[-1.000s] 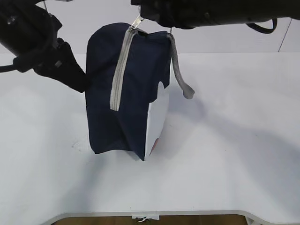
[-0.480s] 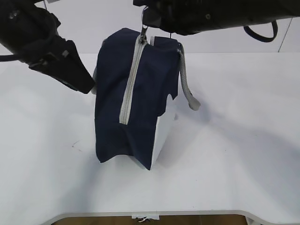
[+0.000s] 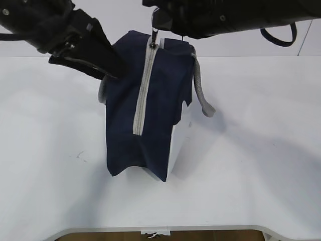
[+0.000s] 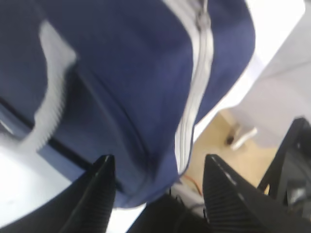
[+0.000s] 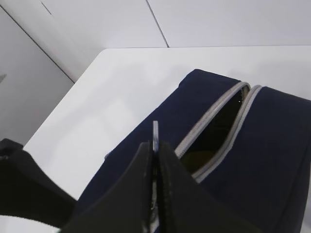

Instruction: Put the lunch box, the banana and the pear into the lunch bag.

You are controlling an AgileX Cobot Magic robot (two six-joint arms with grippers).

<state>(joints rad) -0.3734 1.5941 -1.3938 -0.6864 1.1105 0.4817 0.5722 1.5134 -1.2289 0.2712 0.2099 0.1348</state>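
My left gripper should take hold of the bag's side [image 3: 113,90] and pull it away from the ring pull, because the lunch bag is standing on end, bunched under that pull.
The navy lunch bag [image 3: 125,130] stands on end on the white table, its grey zipper [image 3: 143,90] running top to bottom. My right gripper [image 3: 154,26] is shut on the metal ring pull [image 5: 155,132] at the bag's top. The zipper gap [image 5: 221,128] is partly apart there, with only a dim yellowish shape inside. My left gripper [image 3: 113,73] is open against the bag's upper left side. In the left wrist view, its fingers [image 4: 103,182] stand wide apart with the bag's fabric [image 4: 136,97] in front of them. The lunch box, banana and pear are hidden.
Grey webbing handles hang on the bag's right [image 3: 201,98] and left [image 3: 103,91]. The bag's white lower panel [image 3: 176,150] faces right. The white table [image 3: 251,175] ends at a front edge near the bottom of the exterior view.
My left gripper let go of the bag's left side, opened, and moved up and to the right. The bag swung upright and shifted slightly right. The right gripper kept hold of the pull.
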